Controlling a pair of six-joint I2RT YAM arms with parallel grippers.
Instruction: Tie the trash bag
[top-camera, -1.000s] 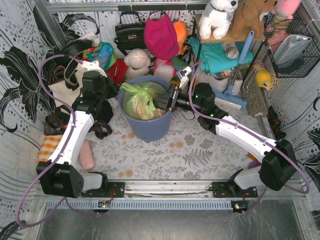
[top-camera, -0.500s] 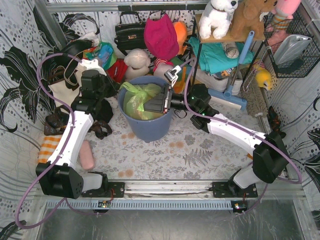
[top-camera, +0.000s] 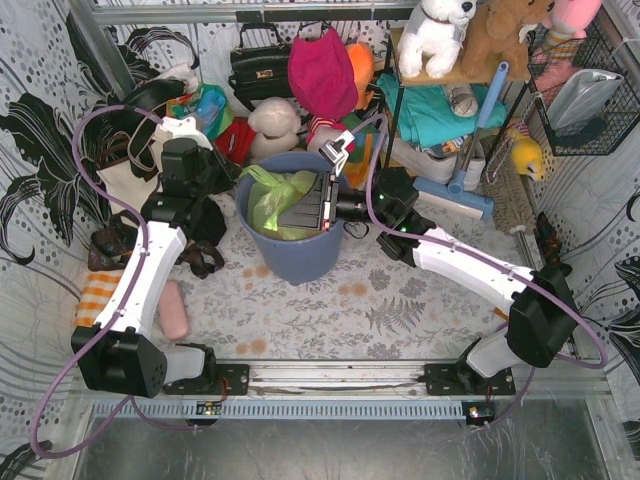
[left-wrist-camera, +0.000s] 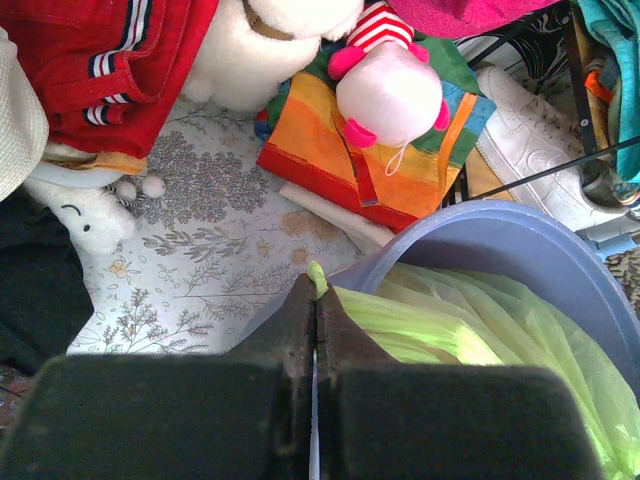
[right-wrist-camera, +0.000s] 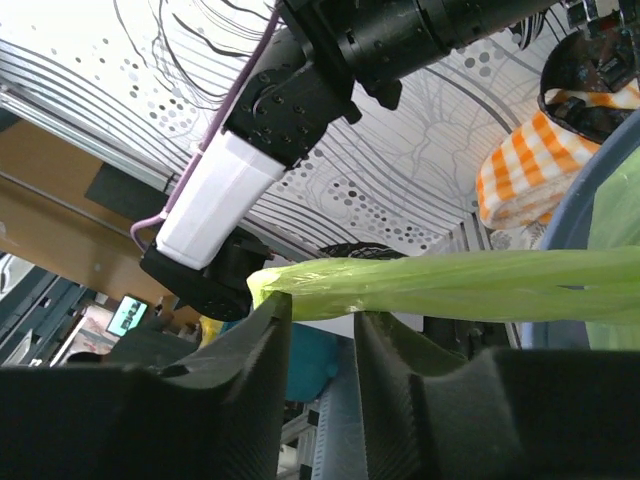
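The green strand lies across my right gripper's open fingertips. My left gripper needs to hold its ear still while my right gripper takes the strand's end (right-wrist-camera: 264, 285), before tightening.
The light-green trash bag (top-camera: 268, 198) sits in the blue-grey bin (top-camera: 295, 255). My left gripper (top-camera: 240, 180) is at the bin's left rim. In the left wrist view it (left-wrist-camera: 315, 288) is shut on a thin green ear of the bag (left-wrist-camera: 450, 325), whose tip pokes out above the jaws. My right gripper (top-camera: 290, 208) hangs over the bin's mouth. In the right wrist view it (right-wrist-camera: 320, 310) is open, and a twisted green strand of the bag (right-wrist-camera: 450, 285) lies across its fingertips (right-wrist-camera: 268, 318).
Soft toys, a black handbag (top-camera: 258, 65), a pink cap (top-camera: 322, 70) and clothes crowd the floor behind the bin. A shelf (top-camera: 440, 90) with a blue mop (top-camera: 470, 170) stands at the back right. A pink roll (top-camera: 175, 310) lies by my left arm.
My right gripper has moved left from the bin's right rim to over its mouth, and its wrist has tilted up. My left gripper has stayed at the left rim.
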